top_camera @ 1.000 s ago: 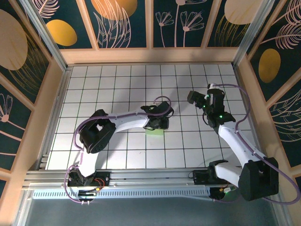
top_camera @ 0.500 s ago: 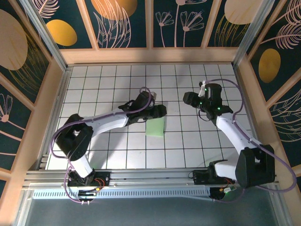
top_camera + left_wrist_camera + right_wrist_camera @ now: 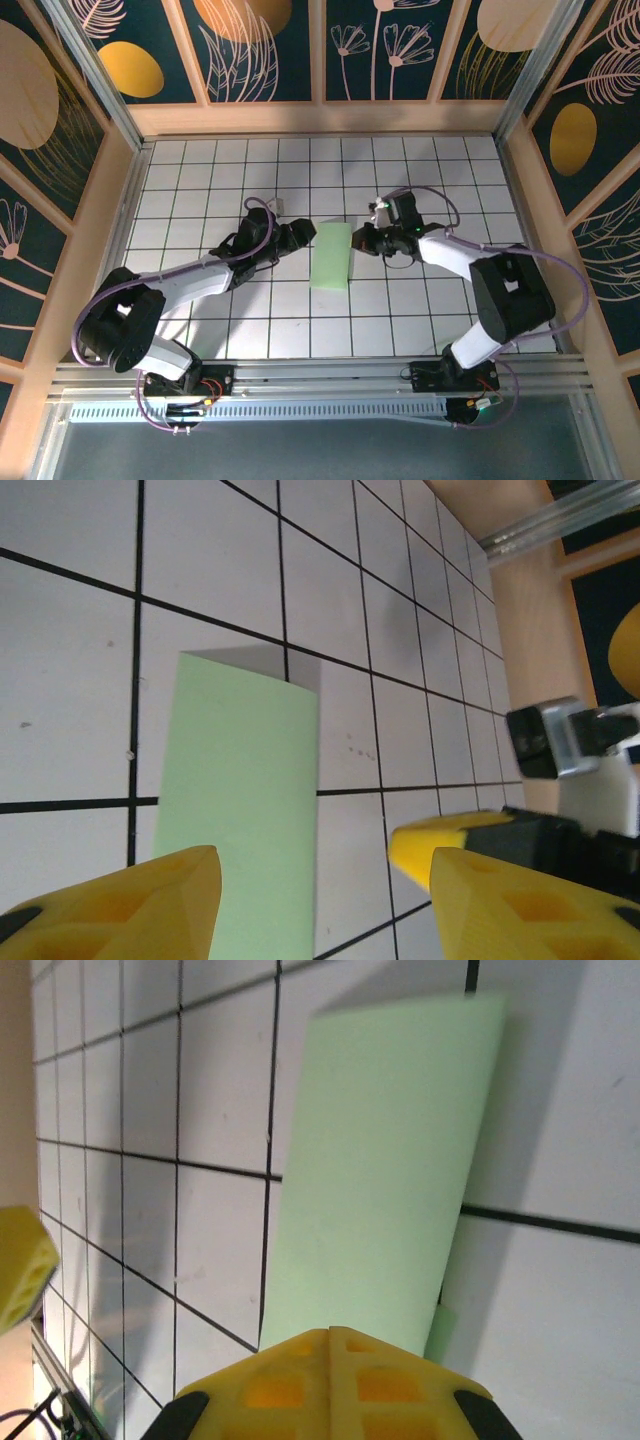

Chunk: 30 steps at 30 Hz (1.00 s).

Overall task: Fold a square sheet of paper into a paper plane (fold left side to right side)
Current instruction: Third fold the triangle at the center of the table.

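Next, I bring my left gripper down to pinch the paper's folded edge [image 3: 312,260] and crease it, as my right gripper is at the paper's open edges and the fold is still rounded.
The square sheet of paper [image 3: 331,256] lies folded in half, a pale green rectangle one tile wide and two long, flat on the grid. My left gripper [image 3: 302,234] hovers just left of its upper part, jaws open with nothing between them; in the left wrist view the paper [image 3: 240,790] runs up from between the yellow fingers [image 3: 130,905]. My right gripper [image 3: 361,241] is at the paper's right edge, shut. In the right wrist view its joined fingertips [image 3: 330,1338] sit over the near edge of the paper [image 3: 390,1160], where a lower layer peeks out.
The white grid table [image 3: 200,180] is ringed by wooden walls [image 3: 320,118], with a metal rail [image 3: 300,375] along the near edge. Both arms reach inward across the middle tiles, one on each side of the paper.
My left gripper has pulled off the paper to the upper left, uncovering the folded sheet. My right arm has swung left to the paper's right edge and its jaws have closed.
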Each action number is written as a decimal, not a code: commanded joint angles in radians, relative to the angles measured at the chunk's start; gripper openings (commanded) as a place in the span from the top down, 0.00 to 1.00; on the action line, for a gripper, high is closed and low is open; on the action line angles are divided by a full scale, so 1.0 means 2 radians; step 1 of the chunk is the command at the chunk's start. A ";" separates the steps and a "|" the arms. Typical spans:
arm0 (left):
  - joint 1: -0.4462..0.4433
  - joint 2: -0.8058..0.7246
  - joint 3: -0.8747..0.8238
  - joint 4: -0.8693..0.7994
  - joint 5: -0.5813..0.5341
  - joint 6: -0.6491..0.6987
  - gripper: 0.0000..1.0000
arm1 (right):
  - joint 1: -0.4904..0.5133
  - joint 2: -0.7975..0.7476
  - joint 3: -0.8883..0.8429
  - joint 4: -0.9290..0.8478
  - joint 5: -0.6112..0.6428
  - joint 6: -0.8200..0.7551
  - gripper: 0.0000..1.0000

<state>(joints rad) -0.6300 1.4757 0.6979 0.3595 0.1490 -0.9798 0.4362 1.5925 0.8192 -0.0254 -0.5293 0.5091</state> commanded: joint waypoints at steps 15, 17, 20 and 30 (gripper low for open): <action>0.003 0.006 -0.003 -0.010 -0.019 0.011 0.44 | 0.010 0.076 -0.008 0.039 -0.005 0.002 1.00; 0.002 0.010 -0.001 -0.015 -0.017 0.013 0.44 | 0.009 0.082 -0.008 0.039 -0.002 0.001 1.00; 0.003 0.015 0.000 -0.018 -0.015 0.014 0.44 | 0.009 0.089 -0.010 0.039 0.003 -0.003 1.00; 0.002 0.060 0.017 -0.040 0.010 0.023 0.49 | 0.010 0.111 -0.002 0.008 0.037 -0.045 1.00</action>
<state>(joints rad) -0.6300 1.5627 0.7010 0.3168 0.1352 -0.9585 0.4473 1.7741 0.8120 0.0383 -0.5213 0.4725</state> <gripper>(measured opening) 0.515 0.051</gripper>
